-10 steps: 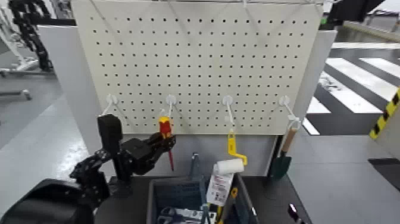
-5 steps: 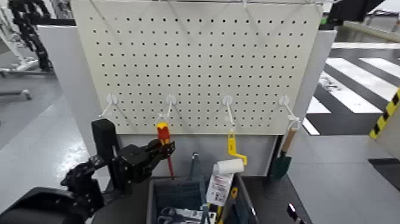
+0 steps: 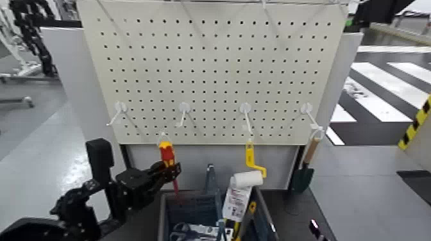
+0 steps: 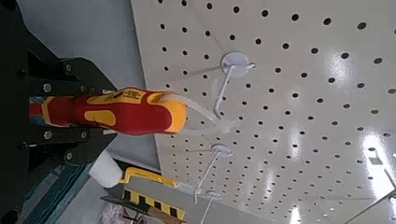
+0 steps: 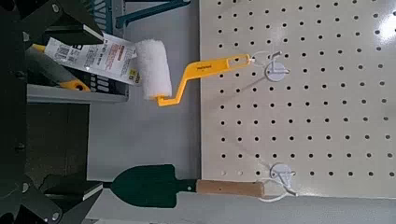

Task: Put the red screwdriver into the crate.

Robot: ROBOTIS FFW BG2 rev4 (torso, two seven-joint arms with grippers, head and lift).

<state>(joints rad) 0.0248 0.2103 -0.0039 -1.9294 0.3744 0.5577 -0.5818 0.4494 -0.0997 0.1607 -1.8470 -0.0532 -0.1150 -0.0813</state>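
The robot's left gripper should release the red screwdriver in the crate (image 3: 209,234), next to the dark scissors.
The red screwdriver (image 3: 167,156) has a red handle with a yellow-orange band and a thin red shaft pointing down. My left gripper (image 3: 164,173) is shut on its handle and holds it off the pegboard, above the back left corner of the crate (image 3: 191,206). The crate is a dark blue-grey bin below the board. In the left wrist view the screwdriver's handle (image 4: 117,110) sits between my dark fingers, clear of the empty white hook (image 4: 233,65). My right gripper (image 5: 84,112) is open and empty, facing the board's right part.
The white pegboard (image 3: 218,64) stands behind the crate with several white hooks. A yellow-handled paint roller (image 3: 247,174) hangs over the crate and also shows in the right wrist view (image 5: 154,70). A green trowel (image 3: 301,176) hangs at the right. Tools lie in the crate.
My left gripper has carried the screwdriver off its hook, down and to the left, away from the board. The hook it hung on now stands empty.
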